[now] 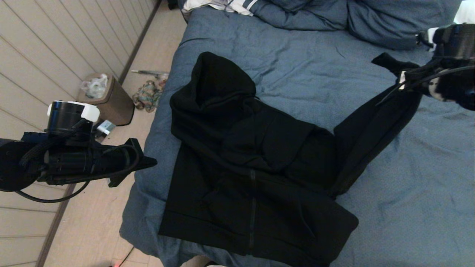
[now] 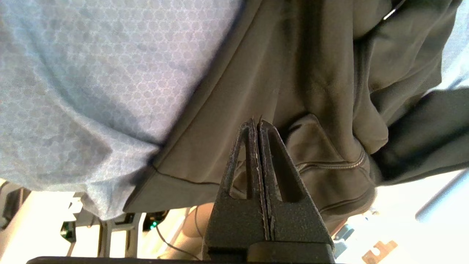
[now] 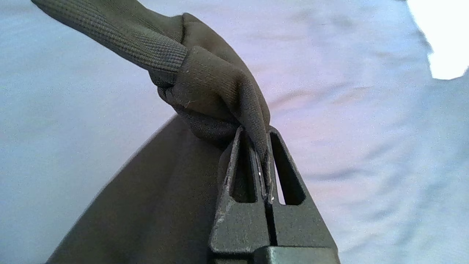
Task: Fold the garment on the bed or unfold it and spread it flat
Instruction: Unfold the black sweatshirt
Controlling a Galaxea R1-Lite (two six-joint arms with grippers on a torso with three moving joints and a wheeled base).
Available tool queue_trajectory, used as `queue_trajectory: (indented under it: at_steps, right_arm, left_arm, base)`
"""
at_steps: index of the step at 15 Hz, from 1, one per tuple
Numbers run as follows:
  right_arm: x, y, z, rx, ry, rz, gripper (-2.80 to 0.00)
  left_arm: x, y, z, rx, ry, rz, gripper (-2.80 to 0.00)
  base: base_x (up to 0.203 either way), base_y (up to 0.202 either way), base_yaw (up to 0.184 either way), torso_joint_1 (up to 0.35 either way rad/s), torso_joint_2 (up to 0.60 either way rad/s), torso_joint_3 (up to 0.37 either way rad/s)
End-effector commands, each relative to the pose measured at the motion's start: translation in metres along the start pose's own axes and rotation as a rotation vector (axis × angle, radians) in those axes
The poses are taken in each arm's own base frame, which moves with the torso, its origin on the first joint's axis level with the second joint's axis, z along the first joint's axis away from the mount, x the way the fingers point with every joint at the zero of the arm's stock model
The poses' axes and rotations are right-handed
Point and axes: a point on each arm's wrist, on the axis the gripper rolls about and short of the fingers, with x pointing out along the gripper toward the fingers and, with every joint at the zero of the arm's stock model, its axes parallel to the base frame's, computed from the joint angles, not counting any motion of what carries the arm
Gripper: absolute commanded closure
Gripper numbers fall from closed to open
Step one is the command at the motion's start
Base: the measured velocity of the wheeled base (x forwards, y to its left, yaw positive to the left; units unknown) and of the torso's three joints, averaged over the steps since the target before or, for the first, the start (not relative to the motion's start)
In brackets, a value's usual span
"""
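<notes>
Next, I lay the sleeve end of the black garment down on the bare blue bed (image 1: 466, 192), on the near side of my right gripper.
The black garment (image 1: 252, 167) lies on the blue bed (image 1: 297, 55) with its hood toward the far left and its zipper facing up. One sleeve (image 1: 371, 133) rises taut from the body to my right gripper (image 1: 402, 79), which hangs above the bed's right side. In the right wrist view, the right gripper (image 3: 258, 134) is shut on the sleeve fabric (image 3: 220, 84) just below the ribbed cuff (image 3: 121, 36). My left gripper (image 1: 148, 162) hovers beside the bed's left edge, next to the garment's body. The left gripper (image 2: 256, 123) is shut and empty, with the garment (image 2: 293, 73) beyond it.
Blue pillows (image 1: 389, 22) and a white striped cloth (image 1: 222, 5) lie at the head of the bed. On the floor to the left stand a brown bin (image 1: 109, 98) and a small heap of clutter (image 1: 148, 94). A panelled wall runs along the far left.
</notes>
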Motion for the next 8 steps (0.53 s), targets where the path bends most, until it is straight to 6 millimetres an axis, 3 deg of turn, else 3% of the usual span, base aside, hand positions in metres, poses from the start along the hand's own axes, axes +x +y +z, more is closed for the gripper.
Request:
queue_trajectory:
  at_steps: [1, 5, 8]
  right_arm:
    - [0.009, -0.033, 0.012, 0.025, -0.039, -0.088, 0.0]
    - [0.027, -0.072, 0.044, 0.079, -0.151, -0.213, 0.0]
    - [0.017, -0.093, 0.071, 0.107, -0.229, -0.269, 0.0]
  left_arm:
    - [0.001, 0.001, 0.0, -0.005, 0.001, 0.0, 0.0]
    - [0.001, 0.001, 0.0, -0.005, 0.001, -0.001, 0.0]
    - [0.002, 0.001, 0.0, -0.007, 0.002, 0.0, 0.0]
  base:
    - [0.0, 0.0, 0.0, 0.0, 0.0, 0.0]
    - [0.0, 0.0, 0.0, 0.0, 0.0, 0.0]
    - [0.0, 0.0, 0.0, 0.0, 0.0, 0.0]
